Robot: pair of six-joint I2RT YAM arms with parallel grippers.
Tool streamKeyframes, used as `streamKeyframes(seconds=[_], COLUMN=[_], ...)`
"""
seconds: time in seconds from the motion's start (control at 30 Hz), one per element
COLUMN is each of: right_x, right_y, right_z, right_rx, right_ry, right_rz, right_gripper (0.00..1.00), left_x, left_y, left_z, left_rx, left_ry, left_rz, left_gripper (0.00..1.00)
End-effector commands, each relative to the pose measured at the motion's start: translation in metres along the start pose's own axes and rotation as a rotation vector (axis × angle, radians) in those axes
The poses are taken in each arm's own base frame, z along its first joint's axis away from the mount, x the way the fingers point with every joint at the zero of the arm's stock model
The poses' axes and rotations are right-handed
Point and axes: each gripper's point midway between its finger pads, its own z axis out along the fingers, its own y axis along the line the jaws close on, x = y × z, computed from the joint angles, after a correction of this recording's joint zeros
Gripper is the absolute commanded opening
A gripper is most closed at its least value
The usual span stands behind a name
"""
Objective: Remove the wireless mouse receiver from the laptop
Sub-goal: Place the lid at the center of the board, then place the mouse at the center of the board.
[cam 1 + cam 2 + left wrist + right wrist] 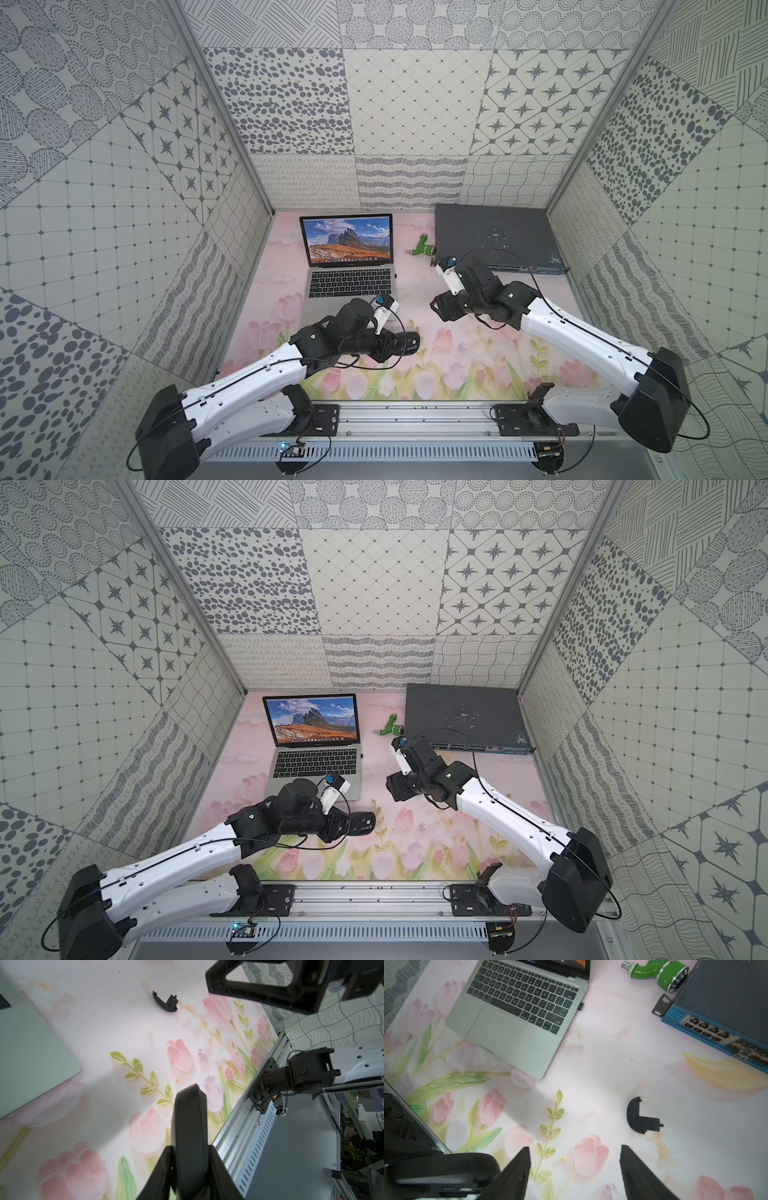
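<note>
My left gripper should put the black mouse down on the flowered mat (412, 367) (184, 1131) just short of the metal rail.
The silver-grey laptop (351, 286) (316, 771) (517, 1028) stands open at the back left of the flowered mat. The wireless mouse receiver (581, 1006) (395, 275) is a tiny black nub sticking out of its right edge. My right gripper (574, 1147) (436, 309) hangs open and holds nothing, over the mat to the right of the laptop and well short of the receiver. My left gripper (190, 1147) (395, 347) is shut on the black mouse (190, 1109) (409, 345), in front of the laptop's front right corner (31, 1053).
A curved black plastic piece (638, 1118) (166, 1002) lies loose on the mat just beyond my right gripper. A dark grey network switch (494, 237) (716, 1012) fills the back right. A green-and-silver hose nozzle (424, 248) (660, 972) lies beside it. A metal rail (415, 415) runs along the front.
</note>
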Motion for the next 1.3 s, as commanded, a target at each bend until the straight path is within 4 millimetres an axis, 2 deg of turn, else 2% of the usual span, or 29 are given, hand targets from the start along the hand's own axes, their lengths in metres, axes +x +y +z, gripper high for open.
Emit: streamKeyframes(seconds=[0.0,0.27,0.6,0.67,0.77,0.97,1.27], right_x=[0.003,0.012,0.016,0.017,0.017,0.016,0.009], right_y=[0.002,-0.002,-0.002,-0.003,-0.004,-0.003,0.0], right_z=[0.002,0.01,0.012,0.013,0.015,0.015,0.013], right_rx=[-0.025,-0.014,-0.019,-0.016,-0.01,-0.014,-0.031], right_ry=[-0.003,0.021,0.023,0.027,0.032,0.033,0.018], right_rz=[0.029,0.04,0.042,0.042,0.043,0.041,0.027], right_gripper=[0.71,0.71,0.71,0.71,0.72,0.73,0.73], left_x=[0.014,0.05,0.051,0.052,0.053,0.055,0.045], left_y=[-0.026,0.002,0.018,0.022,0.029,0.04,0.051], left_z=[0.009,0.034,0.059,0.06,0.062,0.063,0.05], left_rx=[0.223,0.191,0.195,0.188,0.177,0.143,0.05], left_ry=[0.015,0.097,0.143,0.148,0.158,0.175,0.152], left_rz=[-0.134,-0.289,-0.349,-0.353,-0.372,-0.383,-0.36], left_gripper=[0.1,0.14,0.17,0.22,0.37,0.55,0.63])
